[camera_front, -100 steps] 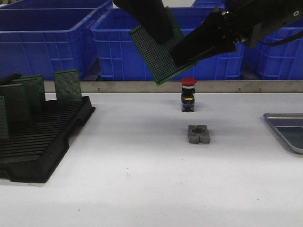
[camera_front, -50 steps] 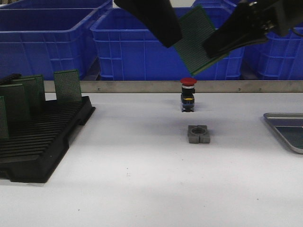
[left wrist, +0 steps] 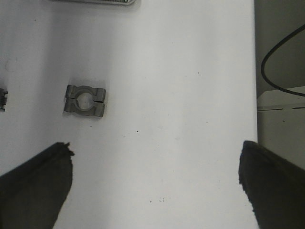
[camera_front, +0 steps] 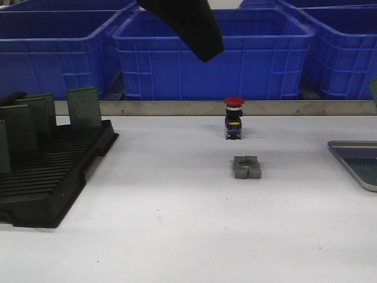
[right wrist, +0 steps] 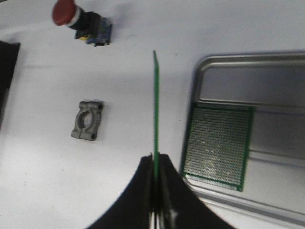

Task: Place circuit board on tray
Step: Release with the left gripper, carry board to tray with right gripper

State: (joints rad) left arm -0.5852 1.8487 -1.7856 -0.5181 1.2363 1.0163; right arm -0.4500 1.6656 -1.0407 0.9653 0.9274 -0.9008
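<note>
The circuit board is in my right gripper, held upright just above the silver-grey tray. Next, I release it on the green board lying flat in the silver-grey tray (camera_front: 369,170) (right wrist: 217,145).
My right gripper (right wrist: 155,160) is shut on a green circuit board (right wrist: 155,105), seen edge-on and held upright just above the silver-grey tray (right wrist: 267,67). Another green board (right wrist: 218,145) lies flat in that tray. In the front view only a corner of the held board (camera_front: 374,91) shows at the right edge, above the tray (camera_front: 353,162); the right gripper itself is out of that view. My left gripper (left wrist: 155,157) is open and empty, its jaws wide apart, high over the table's middle (camera_front: 200,44).
A grey clamp block (camera_front: 247,167) and a red push button (camera_front: 234,118) stand mid-table. A black slotted rack (camera_front: 53,171) with several upright boards (camera_front: 84,106) is at the left. Blue crates (camera_front: 212,53) line the back behind a metal rail.
The left gripper let go of the board. The right gripper carried it to the right, out of the front view toward the tray. The left gripper stayed high.
</note>
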